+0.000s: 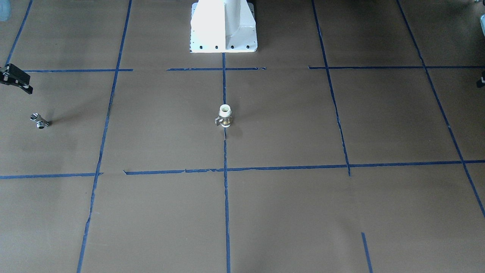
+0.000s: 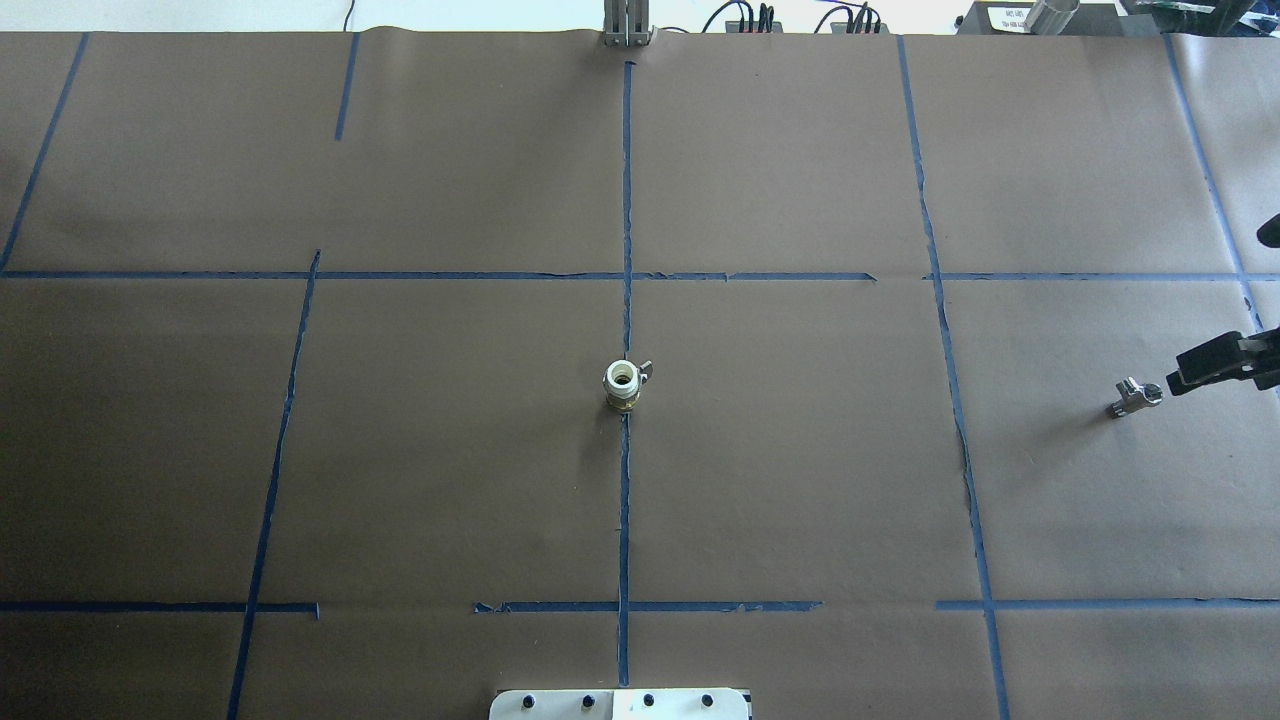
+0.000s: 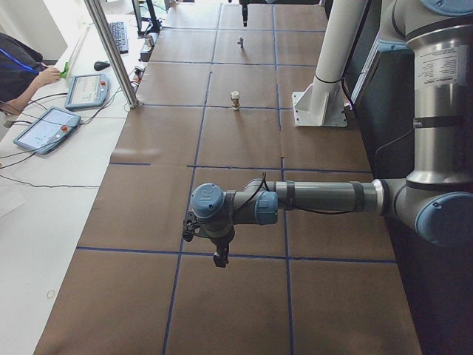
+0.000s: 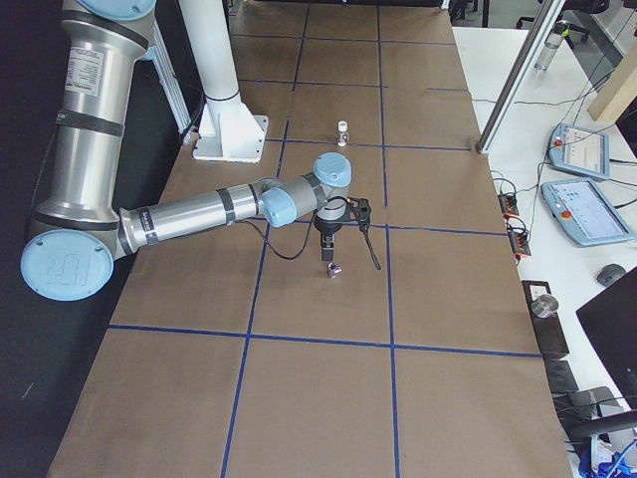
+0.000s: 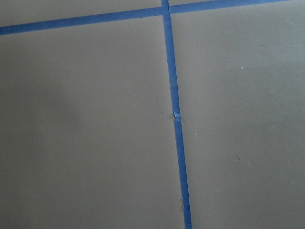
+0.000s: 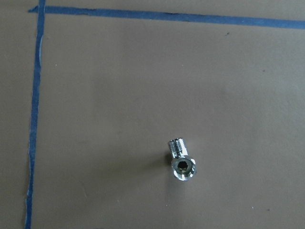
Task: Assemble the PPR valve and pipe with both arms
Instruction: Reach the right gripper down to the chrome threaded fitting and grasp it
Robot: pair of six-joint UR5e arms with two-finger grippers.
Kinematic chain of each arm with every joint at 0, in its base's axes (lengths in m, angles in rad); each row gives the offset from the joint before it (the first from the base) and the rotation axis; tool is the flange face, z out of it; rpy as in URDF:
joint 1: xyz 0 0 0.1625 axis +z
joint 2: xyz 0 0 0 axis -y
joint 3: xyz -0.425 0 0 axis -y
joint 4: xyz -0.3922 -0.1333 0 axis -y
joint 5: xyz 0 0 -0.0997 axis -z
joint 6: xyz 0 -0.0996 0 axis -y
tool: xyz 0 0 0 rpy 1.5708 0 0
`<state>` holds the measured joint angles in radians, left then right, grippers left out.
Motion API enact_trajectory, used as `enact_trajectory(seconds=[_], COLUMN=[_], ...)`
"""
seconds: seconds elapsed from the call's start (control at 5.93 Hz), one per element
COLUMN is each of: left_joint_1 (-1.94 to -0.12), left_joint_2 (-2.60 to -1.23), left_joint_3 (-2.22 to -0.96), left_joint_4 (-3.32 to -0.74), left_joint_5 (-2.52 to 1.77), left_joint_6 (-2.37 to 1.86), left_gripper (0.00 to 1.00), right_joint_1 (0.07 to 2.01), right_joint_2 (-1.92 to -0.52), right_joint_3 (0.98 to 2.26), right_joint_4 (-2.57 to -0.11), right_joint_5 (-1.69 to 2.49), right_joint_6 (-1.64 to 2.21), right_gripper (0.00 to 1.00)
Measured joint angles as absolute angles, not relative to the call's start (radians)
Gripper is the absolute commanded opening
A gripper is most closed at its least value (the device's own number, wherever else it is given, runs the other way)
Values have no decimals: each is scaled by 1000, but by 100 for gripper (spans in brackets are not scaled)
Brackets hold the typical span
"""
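Note:
The robot's right gripper should close on the wide ring end (image 1: pixel 35 116) (image 6: pixel 183 168) of the silver pipe and leave the pipe's threaded end sticking out free.
The PPR valve (image 1: pixel 225 115) stands upright on the centre tape line, white end up, and also shows in the overhead view (image 2: pixel 622 384). The small all-silver pipe (image 2: pixel 1135 396) stands upright on the paper far to my right; it also shows in the front view (image 1: pixel 39 121) and below centre in the right wrist view (image 6: pixel 181 164). My right gripper (image 1: pixel 29 85) hovers above and just beside the pipe (image 4: pixel 334 270), its fingers apart and holding nothing. My left gripper (image 3: pixel 220 255) hangs over bare paper far from both parts; I cannot tell whether it is open or shut.
The white pedestal base (image 1: pixel 223 28) stands behind the valve. Brown paper with blue tape lines (image 5: pixel 174 119) covers the table. Tablets and an operator (image 3: pixel 29 74) are at the far side table. A metal post (image 3: pixel 111 52) stands at the table's edge.

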<state>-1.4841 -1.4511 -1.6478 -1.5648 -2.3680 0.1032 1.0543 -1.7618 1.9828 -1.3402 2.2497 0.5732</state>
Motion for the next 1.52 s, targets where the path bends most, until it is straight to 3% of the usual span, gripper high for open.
enact_trajectory(seconds=[0.68,1.52], left_joint_1=[-1491,-1493], left_joint_2=[-1439,-1440], left_joint_3=[-1650,-1651], left_joint_4=[-1597,-1597], left_joint_5=[-2368,-2367], left_joint_6=[103,104], left_gripper=[100,100], right_joint_1=[1004,997], right_joint_2=[-1664,-1684], right_joint_3=[1820,1755], right_joint_4=[-1237,-1233], right_joint_5=[2186,2184], right_joint_6=[467,458], right_gripper=[100,100])
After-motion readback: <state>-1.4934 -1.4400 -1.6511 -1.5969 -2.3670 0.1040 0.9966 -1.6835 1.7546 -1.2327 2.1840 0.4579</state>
